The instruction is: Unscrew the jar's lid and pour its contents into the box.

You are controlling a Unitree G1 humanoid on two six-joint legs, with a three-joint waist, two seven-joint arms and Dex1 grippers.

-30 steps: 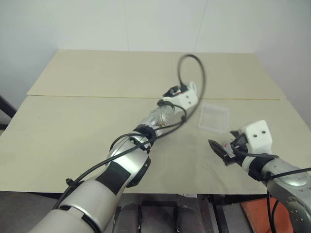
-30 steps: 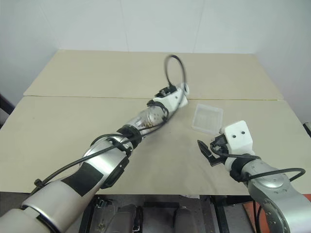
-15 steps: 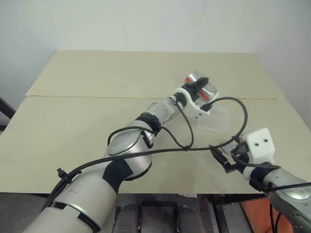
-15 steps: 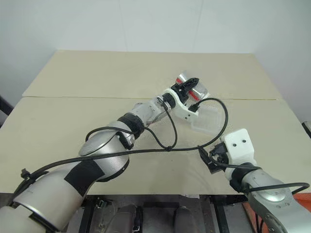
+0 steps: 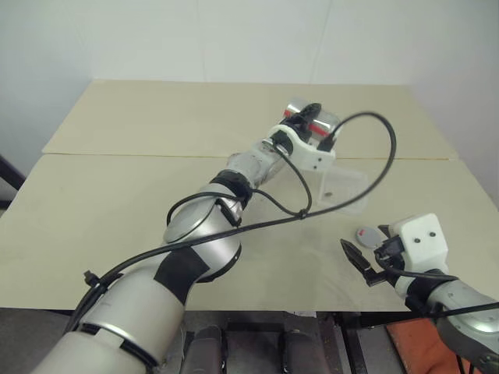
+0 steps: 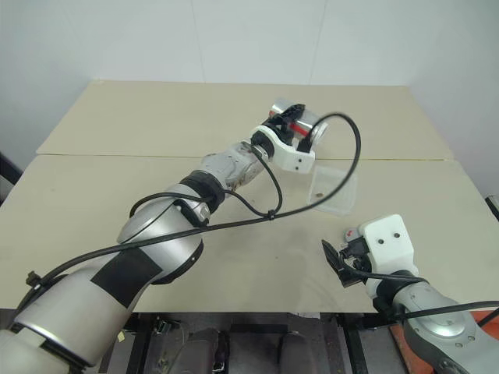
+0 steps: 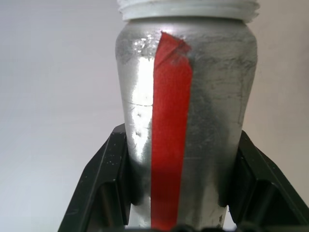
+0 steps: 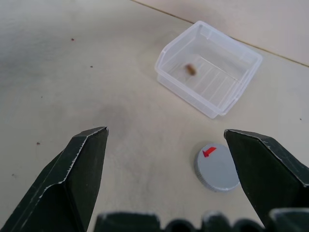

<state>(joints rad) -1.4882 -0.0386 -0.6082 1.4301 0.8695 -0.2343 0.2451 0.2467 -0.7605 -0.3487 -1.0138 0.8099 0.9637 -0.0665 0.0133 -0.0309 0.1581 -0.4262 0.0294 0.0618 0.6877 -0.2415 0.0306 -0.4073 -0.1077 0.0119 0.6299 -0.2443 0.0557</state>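
My left gripper will let go of the silvery jar on the tan table (image 5: 251, 186), just short of the seam and clear of the box.
My left gripper (image 5: 306, 128) is shut on the silvery jar (image 5: 313, 118), which has a red stripe and hangs tipped over above the far side of the box (image 5: 344, 204). In the left wrist view the jar (image 7: 186, 121) sits between both black fingers (image 7: 104, 188), its threaded mouth bare. The clear box (image 8: 183, 92) holds one small brown piece (image 8: 191, 69). On the table lies the grey lid (image 8: 217, 166), marked with a red arrow. My right gripper (image 8: 164, 134) stands open just short of the lid, holding nothing.
A black cable (image 5: 386, 156) loops from the left wrist over the box. The tan table (image 5: 140, 202) has a seam across its middle, and its near edge runs close under my right gripper. A white wall stands behind the table.
My left arm has lifted the jar and rolled it over, and its cable has swung to the right. The right gripper has drawn back a little, baring the lid on the table.
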